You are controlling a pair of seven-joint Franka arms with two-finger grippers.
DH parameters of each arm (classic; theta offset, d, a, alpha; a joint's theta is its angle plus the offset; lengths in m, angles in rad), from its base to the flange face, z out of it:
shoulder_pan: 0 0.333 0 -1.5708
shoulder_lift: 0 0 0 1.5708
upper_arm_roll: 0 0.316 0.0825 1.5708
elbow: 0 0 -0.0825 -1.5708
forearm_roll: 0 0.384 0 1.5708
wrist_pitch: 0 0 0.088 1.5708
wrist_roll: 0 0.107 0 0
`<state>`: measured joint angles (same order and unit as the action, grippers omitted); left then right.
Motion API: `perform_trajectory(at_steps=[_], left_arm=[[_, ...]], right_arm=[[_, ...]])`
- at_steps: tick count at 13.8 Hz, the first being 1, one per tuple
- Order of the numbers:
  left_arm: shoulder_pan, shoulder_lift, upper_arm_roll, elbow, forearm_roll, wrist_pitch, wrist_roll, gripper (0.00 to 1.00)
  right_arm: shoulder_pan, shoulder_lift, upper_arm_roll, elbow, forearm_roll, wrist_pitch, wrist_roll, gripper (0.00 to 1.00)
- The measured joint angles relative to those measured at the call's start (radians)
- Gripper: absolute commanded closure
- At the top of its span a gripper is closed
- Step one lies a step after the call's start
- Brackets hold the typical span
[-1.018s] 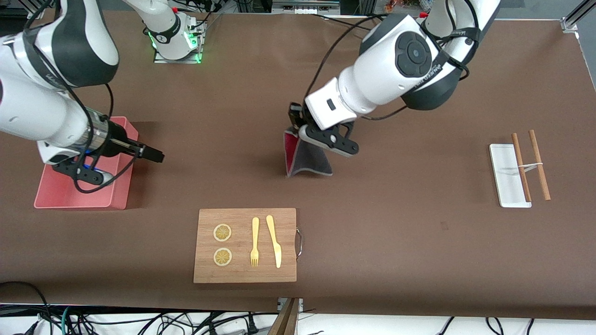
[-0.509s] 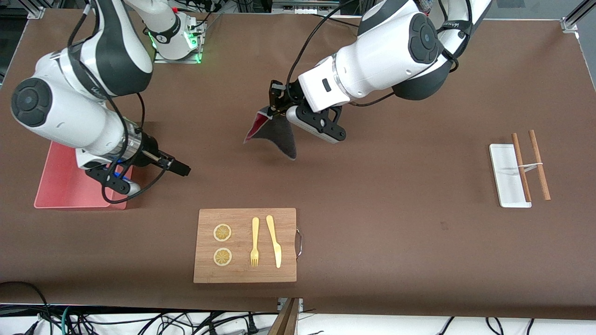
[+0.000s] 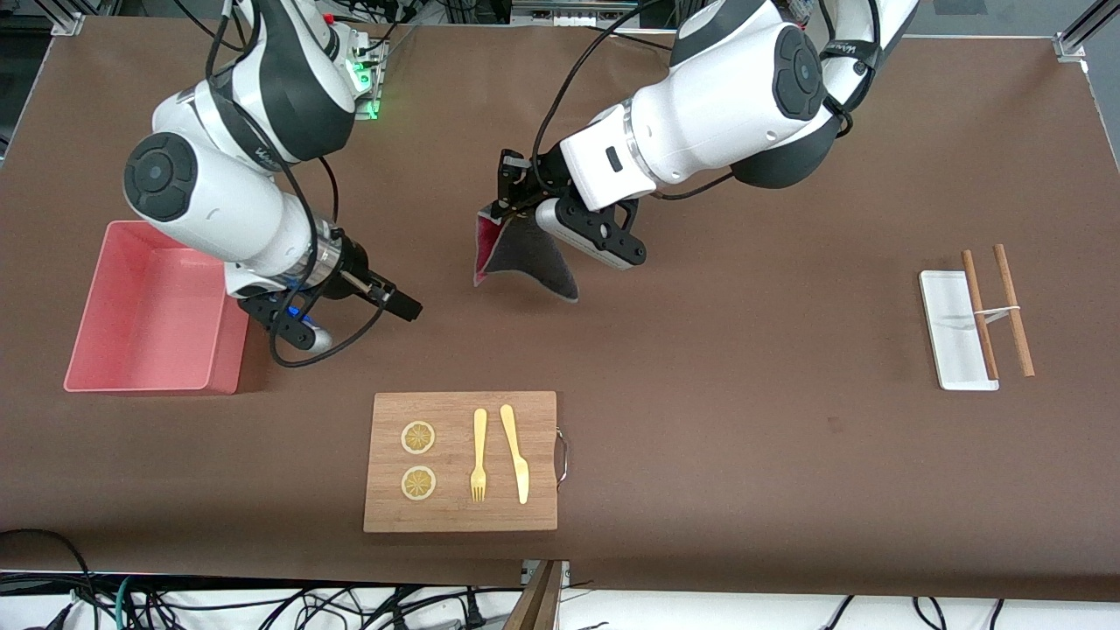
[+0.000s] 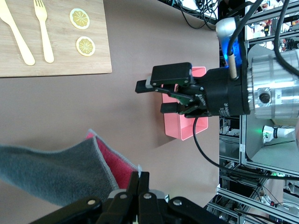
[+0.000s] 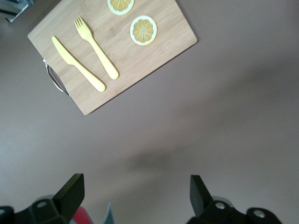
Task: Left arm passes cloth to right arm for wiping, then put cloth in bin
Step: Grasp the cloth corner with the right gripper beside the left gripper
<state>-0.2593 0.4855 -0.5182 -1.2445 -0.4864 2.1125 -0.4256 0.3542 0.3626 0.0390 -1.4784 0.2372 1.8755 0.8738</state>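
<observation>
The robot's right gripper needs to next grab the cloth's magenta-red edge (image 3: 480,221) that faces the bin, at the edge's upper end near the left gripper.
My left gripper (image 3: 505,203) is shut on a corner of the cloth (image 3: 529,259) and holds it in the air over the middle of the table. The cloth hangs folded, dark grey outside, magenta-red inside. In the left wrist view the fingertips (image 4: 139,175) pinch the cloth (image 4: 56,172) at its edge. My right gripper (image 3: 404,307) is open and empty, between the bin (image 3: 96,302) and the cloth, pointing at the cloth. It also shows in the left wrist view (image 4: 156,91). The right wrist view shows my right gripper (image 5: 135,192) wide open, with a cloth tip (image 5: 108,213) low between the fingers.
A wooden cutting board (image 3: 542,411) with two lemon slices, a yellow fork and a yellow knife lies nearer to the front camera than the cloth. A small white tray (image 3: 949,350) and wooden sticks (image 3: 1013,308) lie toward the left arm's end.
My right gripper has moved from over the bin toward the cloth. My left gripper has lifted the cloth off the table and carried it toward the right arm's end.
</observation>
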Motion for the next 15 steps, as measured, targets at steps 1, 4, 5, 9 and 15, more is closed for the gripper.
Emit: perform_trajectory(at_steps=[1,4,5,9,15], left_arm=[[0.000,0.000,0.000,0.000,0.000,0.000,0.000,1.00],[0.000,0.002,0.001,0.000,0.000,0.000,0.000,1.00],[0.001,0.002,0.001,0.000,0.000,0.000,0.000,1.00],[0.005,0.004,0.001,0.000,0.000,0.000,0.000,1.00],[0.006,0.004,0.001,0.000,0.000,0.000,0.000,1.00]], right_arm=[[0.008,0.003,0.000,0.000,0.016,0.000,0.010,0.00],[0.019,0.008,0.000,0.000,0.074,0.000,0.018,0.00],[0.025,0.009,0.000,0.000,0.083,-0.001,0.025,0.00],[0.070,0.017,0.000,0.000,0.091,-0.002,0.105,0.00],[0.089,0.024,0.000,-0.001,0.125,-0.067,0.117,0.00]])
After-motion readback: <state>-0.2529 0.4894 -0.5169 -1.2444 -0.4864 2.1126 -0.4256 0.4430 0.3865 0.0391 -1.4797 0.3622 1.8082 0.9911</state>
